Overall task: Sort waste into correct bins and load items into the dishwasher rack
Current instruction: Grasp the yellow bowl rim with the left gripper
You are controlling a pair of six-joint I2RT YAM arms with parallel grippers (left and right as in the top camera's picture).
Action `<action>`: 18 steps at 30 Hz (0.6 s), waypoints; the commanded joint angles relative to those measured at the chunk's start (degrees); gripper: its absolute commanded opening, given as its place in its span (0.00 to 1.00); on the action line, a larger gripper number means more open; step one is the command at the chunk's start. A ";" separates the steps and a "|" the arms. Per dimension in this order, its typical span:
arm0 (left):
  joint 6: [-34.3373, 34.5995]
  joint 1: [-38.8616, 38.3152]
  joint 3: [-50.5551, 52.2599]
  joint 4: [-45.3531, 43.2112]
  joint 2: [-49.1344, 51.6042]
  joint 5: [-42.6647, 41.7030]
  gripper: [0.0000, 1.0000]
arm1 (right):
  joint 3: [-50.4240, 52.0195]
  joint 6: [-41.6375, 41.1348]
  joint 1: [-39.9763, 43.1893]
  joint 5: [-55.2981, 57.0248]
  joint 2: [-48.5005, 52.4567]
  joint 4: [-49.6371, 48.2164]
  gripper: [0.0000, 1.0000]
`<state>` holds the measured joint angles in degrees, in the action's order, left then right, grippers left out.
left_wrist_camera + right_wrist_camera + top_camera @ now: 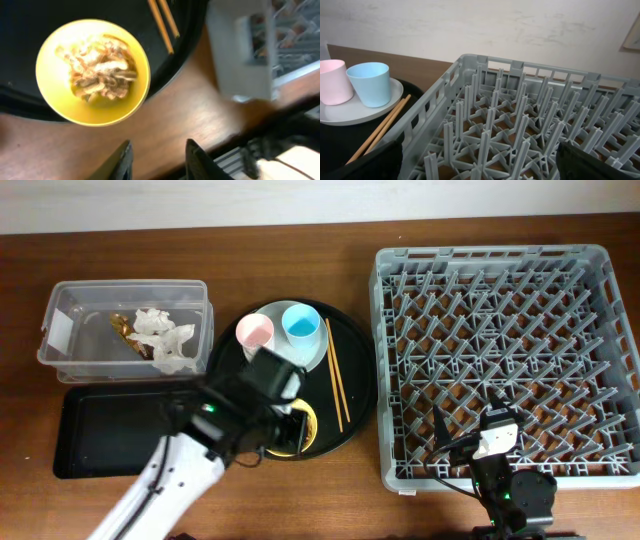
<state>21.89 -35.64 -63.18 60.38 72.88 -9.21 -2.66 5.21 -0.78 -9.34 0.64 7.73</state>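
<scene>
I will next use my left gripper to grab the yellow bowl by the rim (pixel 316 430) (pixel 147 86) nearest the chopsticks.
The yellow bowl (pixel 92 72) holds brownish food scraps (pixel 100 67) and sits on the round black tray (pixel 350 395). In the overhead view my left arm covers most of the bowl (pixel 309 430). My left gripper (pixel 159 160) is open and empty, above the bowl's rim. The pink cup (pixel 254 332) and light-blue cup (pixel 300 323) stand on the grey plate (pixel 315 355). The chopsticks (pixel 336 385) lie beside them. My right gripper (pixel 480 167) is open and empty over the front of the dishwasher rack (pixel 500 280).
The clear tub (pixel 60 330) at the back left holds white tissue (pixel 165 340) and a brown-gold wrapper (pixel 122 326). The flat black tray (pixel 100 435) lies in front of it. In the right wrist view the cups (pixel 367 82) and chopsticks (pixel 380 127) sit left of the rack wall.
</scene>
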 commanded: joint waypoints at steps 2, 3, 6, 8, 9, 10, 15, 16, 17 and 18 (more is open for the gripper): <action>4.42 -7.61 7.69 -10.14 2.40 11.50 0.37 | 0.48 0.17 0.42 0.07 -0.33 0.11 0.98; 4.39 -8.33 8.96 -12.46 3.02 12.35 0.37 | 0.48 0.17 0.42 0.07 -0.33 0.11 0.98; 4.37 -9.70 12.61 -19.63 6.27 13.62 0.37 | 0.48 0.17 0.42 0.09 -0.33 0.11 0.98; 4.35 -9.75 13.66 -22.47 8.79 13.62 0.37 | 0.48 0.17 0.42 0.07 -0.33 0.11 0.98; 4.35 -9.75 13.66 -23.39 10.12 13.60 0.37 | 0.48 0.17 0.42 0.07 -0.33 0.11 0.98; 4.37 -9.75 13.66 -24.26 11.30 13.57 0.37 | 0.48 0.17 0.42 0.09 -0.33 0.11 0.98; 4.37 -9.75 13.66 -27.19 18.99 13.57 0.14 | 0.48 0.17 0.42 0.07 -0.33 0.11 0.98; 4.37 -9.75 13.64 -27.56 20.04 13.60 0.10 | 0.48 0.17 0.42 0.09 -0.33 0.11 0.98; 4.37 -9.75 13.64 -27.63 20.44 13.62 0.08 | 0.48 0.17 0.42 0.07 -0.33 0.11 0.98; 4.35 -9.73 13.64 -27.67 20.44 13.94 0.07 | 0.48 0.17 0.42 0.09 -0.33 0.11 0.98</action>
<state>25.98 -45.21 -50.13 32.71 92.20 4.49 -2.66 5.15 -0.78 -9.34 0.64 7.73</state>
